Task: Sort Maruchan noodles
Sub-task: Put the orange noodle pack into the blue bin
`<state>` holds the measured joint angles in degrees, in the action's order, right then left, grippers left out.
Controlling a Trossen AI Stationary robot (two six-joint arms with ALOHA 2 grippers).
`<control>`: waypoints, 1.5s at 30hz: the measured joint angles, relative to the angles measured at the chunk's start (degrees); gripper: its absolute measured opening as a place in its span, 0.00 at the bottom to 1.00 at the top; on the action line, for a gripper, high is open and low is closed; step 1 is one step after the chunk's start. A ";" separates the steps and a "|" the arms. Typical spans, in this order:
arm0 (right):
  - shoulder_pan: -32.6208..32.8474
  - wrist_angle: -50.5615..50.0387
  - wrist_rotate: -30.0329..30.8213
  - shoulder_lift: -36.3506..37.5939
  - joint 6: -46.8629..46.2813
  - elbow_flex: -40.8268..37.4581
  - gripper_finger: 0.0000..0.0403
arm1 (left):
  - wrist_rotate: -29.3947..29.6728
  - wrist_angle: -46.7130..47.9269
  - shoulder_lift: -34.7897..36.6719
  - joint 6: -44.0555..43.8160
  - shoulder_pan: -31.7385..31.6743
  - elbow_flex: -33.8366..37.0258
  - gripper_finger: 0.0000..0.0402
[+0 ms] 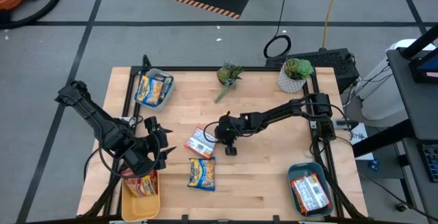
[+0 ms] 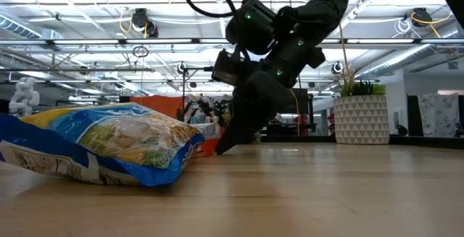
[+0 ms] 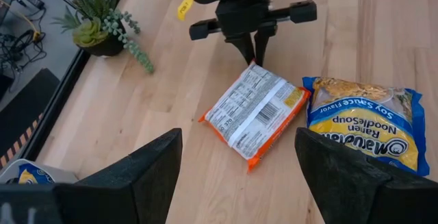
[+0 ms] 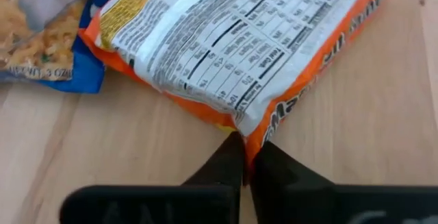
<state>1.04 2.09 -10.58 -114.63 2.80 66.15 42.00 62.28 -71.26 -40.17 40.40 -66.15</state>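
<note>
My left gripper is going to close on the orange Maruchan packet's loose end point(image 1: 194, 138) point(image 3: 233, 139), opposite the corner that my right gripper pinches.
An orange Maruchan packet point(image 1: 200, 142) lies back-side up at the middle of the table; it also shows in the left wrist view point(image 3: 253, 107) and the right wrist view point(image 4: 260, 39). My right gripper point(image 1: 217, 140) is shut on its corner. A blue-and-yellow packet point(image 1: 202, 172) lies flat just nearer the front edge and fills the left of the low view point(image 2: 101, 146). My left gripper point(image 1: 161, 148) is open and empty, held above the table's near left, beside the yellow bin point(image 1: 130, 207). My right gripper pinches the orange packet's corner point(image 4: 241, 129) nearest the right arm between its two fingers point(image 3: 252, 46), at the crimped edge. The fingers slant down from the table's right side. The packet lies flat on the table.
A grey bin point(image 1: 166, 80) at the far left holds blue-and-yellow packets. The yellow bin holds red-and-yellow packets. A teal bin point(image 1: 294, 171) at the near right holds a red-and-white packet. Two potted plants point(image 1: 229, 75) point(image 1: 294, 73) stand along the far edge.
</note>
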 joint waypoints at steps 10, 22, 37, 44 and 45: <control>0.60 -1.34 4.69 2.22 3.87 -0.17 0.00 | 0.09 -0.04 0.00 0.49 0.00 0.00 0.72; 6.06 -3.11 24.86 12.91 13.82 -0.09 0.00 | 0.46 -5.90 0.00 5.38 -2.07 0.00 0.72; 11.23 -3.90 44.76 21.42 19.53 -0.09 0.00 | 0.48 -14.63 0.00 11.97 -9.05 0.00 0.72; 12.86 -4.72 56.15 26.16 18.91 -0.05 0.00 | 0.53 -20.58 -1.31 12.71 -12.46 0.00 0.72; 13.17 -4.99 57.34 26.49 18.91 -0.04 0.00 | 0.50 -21.45 -1.82 13.41 -12.70 0.00 0.72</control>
<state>14.21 -2.90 46.75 -88.14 21.71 66.11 42.50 40.83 -73.08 -26.76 27.70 -66.15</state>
